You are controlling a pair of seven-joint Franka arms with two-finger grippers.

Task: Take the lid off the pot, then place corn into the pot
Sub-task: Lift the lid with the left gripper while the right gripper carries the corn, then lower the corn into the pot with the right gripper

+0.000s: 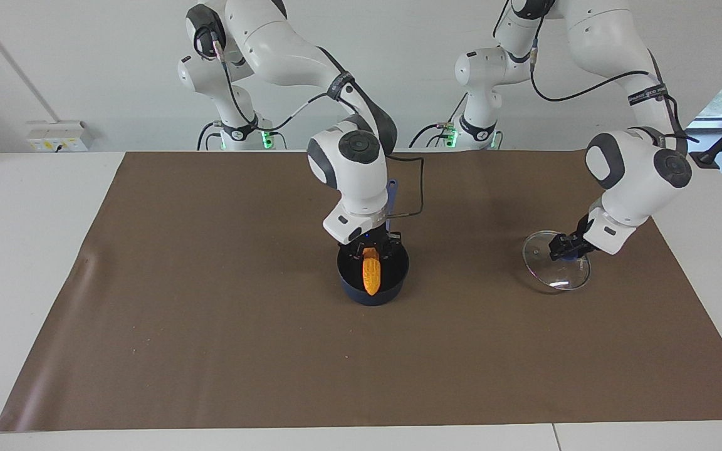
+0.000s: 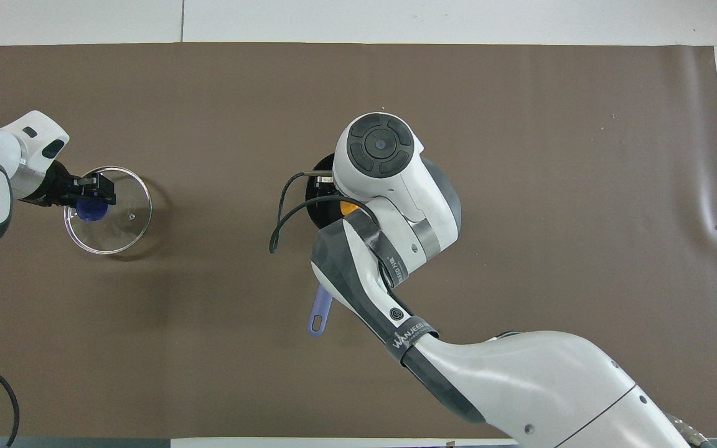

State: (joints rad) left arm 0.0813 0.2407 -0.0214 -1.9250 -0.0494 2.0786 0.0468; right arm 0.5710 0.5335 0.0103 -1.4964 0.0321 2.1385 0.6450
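I should use my left gripper to set the glass lid down and let go of it on the brown mat (image 2: 113,221) just below it, well away from the pot.
The dark navy pot (image 1: 392,283) stands mid-mat, its blue-purple handle (image 2: 321,308) pointing toward the robots. The yellow-orange corn (image 1: 371,274) stands slanted inside it, lower end at the rim farthest from the robots. My right gripper (image 1: 372,249) hangs just over the pot at the corn's top end. From overhead the right arm hides most of the pot (image 2: 317,180), and only a sliver of corn (image 2: 349,206) shows. Toward the left arm's end, my left gripper (image 1: 565,248) is shut on the blue knob of the glass lid (image 1: 555,272), which is tilted low at the mat.
A brown mat (image 1: 210,313) covers most of the white table (image 1: 22,250). A black cable (image 2: 281,227) loops off the right wrist beside the pot. A wall socket box (image 1: 60,134) sits past the table's edge at the right arm's end.
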